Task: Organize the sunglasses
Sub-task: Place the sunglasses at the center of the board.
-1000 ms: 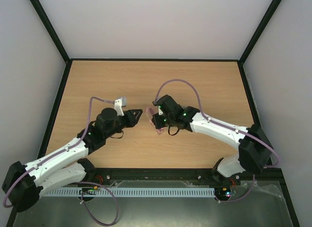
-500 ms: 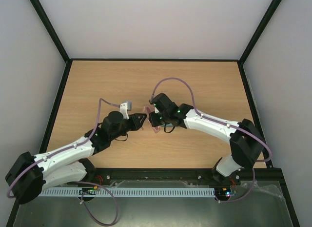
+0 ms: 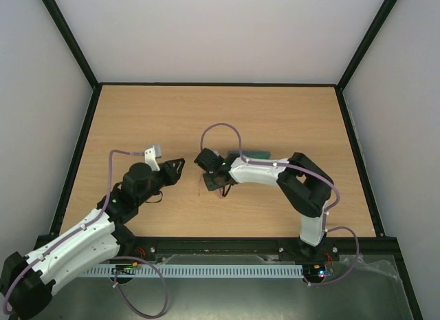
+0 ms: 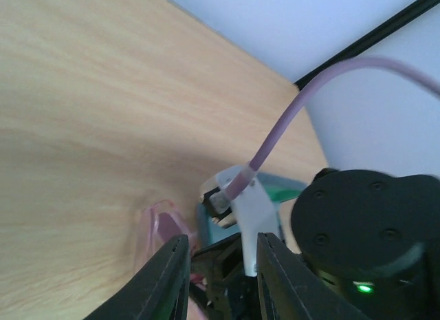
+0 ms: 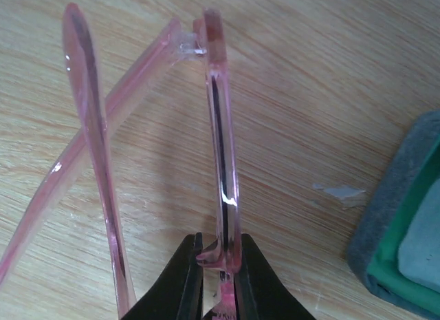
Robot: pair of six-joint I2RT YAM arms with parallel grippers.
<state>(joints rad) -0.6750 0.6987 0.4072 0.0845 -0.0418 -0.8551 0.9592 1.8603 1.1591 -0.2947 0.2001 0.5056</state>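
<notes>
I have my right gripper shallow at the nose pad of the sunglasses, so it should grip their frame [image 5: 227, 217] deeper before my left gripper folds in their open temple arm.
The sunglasses [image 5: 221, 127], with a thin translucent pink frame, are pinched at the frame front by my right gripper [image 5: 218, 261], which is shut on them. One temple arm [image 5: 96, 168] sticks out to the left, over the wooden table. In the top view the right gripper [image 3: 208, 181] holds the sunglasses [image 3: 201, 185] low at the table's middle. My left gripper [image 3: 177, 166] is open and empty, a short way left of them. In the left wrist view the pink glasses [image 4: 155, 227] show just beyond my open left gripper [image 4: 220, 279].
A blue-grey case [image 5: 399, 224] with a green lining lies open right of the glasses, with a light-blue cloth [image 5: 421, 246] inside. The case shows behind the right arm in the top view [image 3: 253, 155]. Black rails edge the table [image 3: 206, 120].
My right gripper has moved left and down with the sunglasses, uncovering the case behind it. My left gripper has drawn back to the left, away from the glasses.
</notes>
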